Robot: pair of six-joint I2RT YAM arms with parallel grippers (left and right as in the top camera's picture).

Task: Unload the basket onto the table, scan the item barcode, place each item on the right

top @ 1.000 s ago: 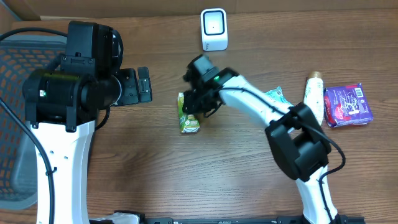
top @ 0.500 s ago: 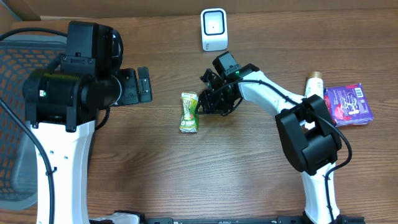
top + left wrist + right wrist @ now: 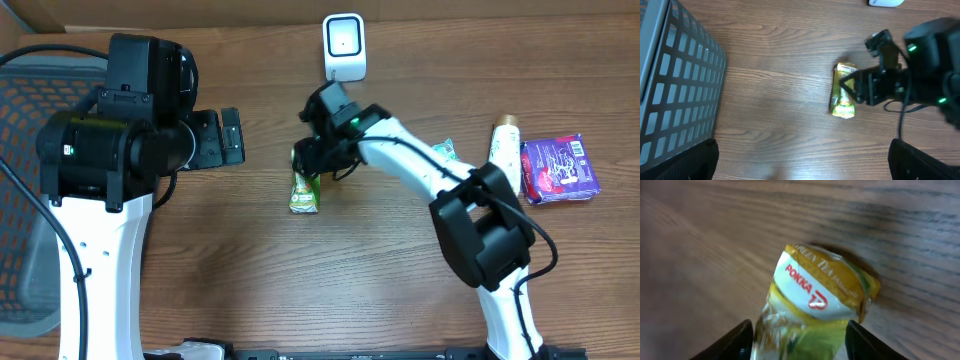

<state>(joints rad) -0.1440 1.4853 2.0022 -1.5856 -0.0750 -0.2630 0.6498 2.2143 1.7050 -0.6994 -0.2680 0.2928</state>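
Observation:
The carton's green body is at a slant in my right gripper's fingers, so I should open them, back away and grip the carton closer to its yellow end (image 3: 827, 272) before I scan it.
The item is a green and yellow Pokka green tea carton (image 3: 303, 192) lying flat on the wooden table, below a white barcode scanner (image 3: 344, 47) at the back edge. My right gripper (image 3: 318, 160) hovers over the carton's far end. In the right wrist view the carton (image 3: 815, 300) fills the space between the fingers (image 3: 735, 342), which stand apart on either side of it without pinching it. My left gripper (image 3: 802, 160) is wide open and holds nothing; from well to the left it looks at the carton (image 3: 843, 92) and the right gripper (image 3: 865, 87).
A dark mesh basket (image 3: 40, 200) stands at the left edge, close to the left arm. At the right lie a white bottle (image 3: 506, 150), a purple packet (image 3: 560, 168) and a teal wrapper (image 3: 442, 152).
The right gripper let go of the carton, swung off to the right, then came back over the carton's far end with its jaws wider. The left arm has not moved.

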